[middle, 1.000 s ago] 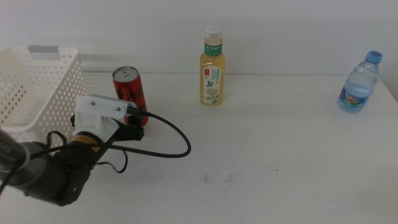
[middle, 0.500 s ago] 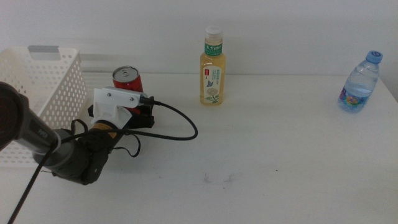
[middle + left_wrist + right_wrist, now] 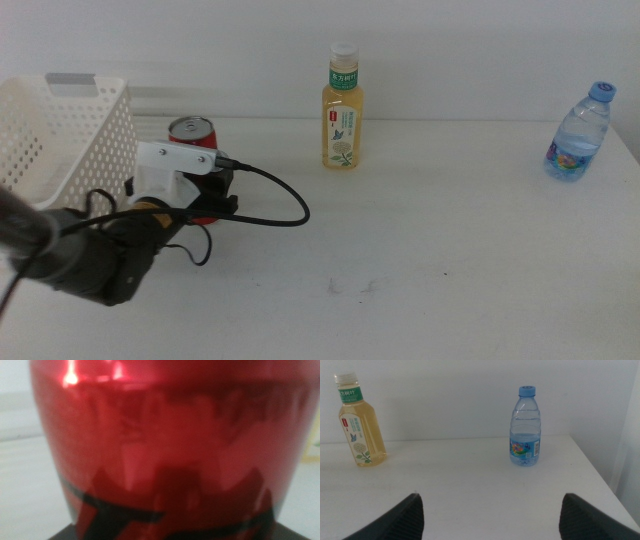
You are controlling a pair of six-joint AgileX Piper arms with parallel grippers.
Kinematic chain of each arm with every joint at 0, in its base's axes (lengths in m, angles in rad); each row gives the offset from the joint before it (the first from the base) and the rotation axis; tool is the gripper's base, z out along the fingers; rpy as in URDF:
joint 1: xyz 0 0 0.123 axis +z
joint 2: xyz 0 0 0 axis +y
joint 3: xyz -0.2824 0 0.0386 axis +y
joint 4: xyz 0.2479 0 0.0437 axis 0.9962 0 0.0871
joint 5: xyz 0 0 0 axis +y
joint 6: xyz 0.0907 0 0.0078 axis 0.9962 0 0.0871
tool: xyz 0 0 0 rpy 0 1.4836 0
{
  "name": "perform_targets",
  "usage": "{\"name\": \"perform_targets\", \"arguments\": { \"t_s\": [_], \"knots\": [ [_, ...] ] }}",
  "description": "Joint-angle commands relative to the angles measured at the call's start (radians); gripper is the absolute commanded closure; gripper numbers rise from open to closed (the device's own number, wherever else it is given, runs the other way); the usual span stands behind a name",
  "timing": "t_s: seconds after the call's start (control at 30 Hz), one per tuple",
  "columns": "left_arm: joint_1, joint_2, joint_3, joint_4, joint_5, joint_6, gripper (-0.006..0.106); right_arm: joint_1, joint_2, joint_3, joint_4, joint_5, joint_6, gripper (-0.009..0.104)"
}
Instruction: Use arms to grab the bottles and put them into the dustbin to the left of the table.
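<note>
Next, I let go of the slim red can with my left gripper on the dustbin's bottom, between its white perforated sides [image 3: 60,163].
The slim red can [image 3: 190,129] stands close to the dustbin [image 3: 60,130], a white perforated basket at the table's left end. My left gripper [image 3: 207,192], under its white housing, is shut on the can's body, and the can [image 3: 160,445] fills the left wrist view. The yellow tea bottle [image 3: 343,108] stands upright at the back middle, also seen as the tea bottle [image 3: 360,425]. A blue-capped water bottle [image 3: 577,135] stands at the far right, water bottle [image 3: 525,430]. My right gripper [image 3: 491,502] waits open, out of the middle view.
A black cable [image 3: 270,205] loops from the left wrist onto the white table [image 3: 450,250]. Faint dark marks [image 3: 350,287] lie near the table's front middle. The table's right edge runs just past the water bottle.
The left gripper has shifted left toward the basket, and the red can has moved left with it. The other bottles have not moved.
</note>
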Motion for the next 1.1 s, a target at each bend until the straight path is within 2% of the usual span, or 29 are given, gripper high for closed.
{"name": "perform_targets", "arguments": {
  "t_s": [0.0,0.1,0.2,0.33,0.47,0.6,0.77,0.9,1.0,1.07],
  "knots": [
    [-0.003,-0.115,0.047,-0.006,0.011,-0.005,0.102,-0.005,-0.004,0.003,-0.008,-0.01,-0.006,0.002],
    [-0.012,-0.271,0.077,0.002,0.197,-0.016,0.102,-0.005,-0.004,0.003,-0.008,-0.01,-0.006,0.002],
    [-0.038,-0.457,0.044,-0.027,0.591,-0.032,0.102,-0.005,-0.004,0.003,-0.008,-0.01,-0.006,0.002],
    [-0.052,-0.651,-0.069,-0.035,1.093,-0.032,0.102,-0.005,-0.004,0.003,-0.008,-0.01,-0.006,0.002],
    [-0.02,-0.713,-0.235,-0.033,1.416,-0.029,0.102,-0.005,-0.004,0.003,-0.008,-0.01,-0.006,0.002],
    [0.096,-0.634,-0.478,-0.042,1.753,0.082,0.102,-0.005,-0.004,0.003,-0.008,-0.01,-0.006,0.002],
    [0.295,-0.434,-0.829,-0.121,2.056,0.282,0.102,-0.005,-0.004,0.003,-0.008,-0.01,-0.006,0.002],
    [0.398,-0.265,-1.021,-0.146,2.125,0.345,0.102,-0.005,-0.004,0.003,-0.008,-0.01,-0.006,0.002],
    [0.428,-0.153,-1.091,-0.146,2.118,0.347,0.102,-0.005,-0.004,0.003,-0.008,-0.01,-0.006,0.002],
    [0.428,-0.089,-1.103,-0.114,2.092,0.347,0.102,-0.005,-0.004,0.003,-0.008,-0.01,-0.006,0.002]
  ]
}}
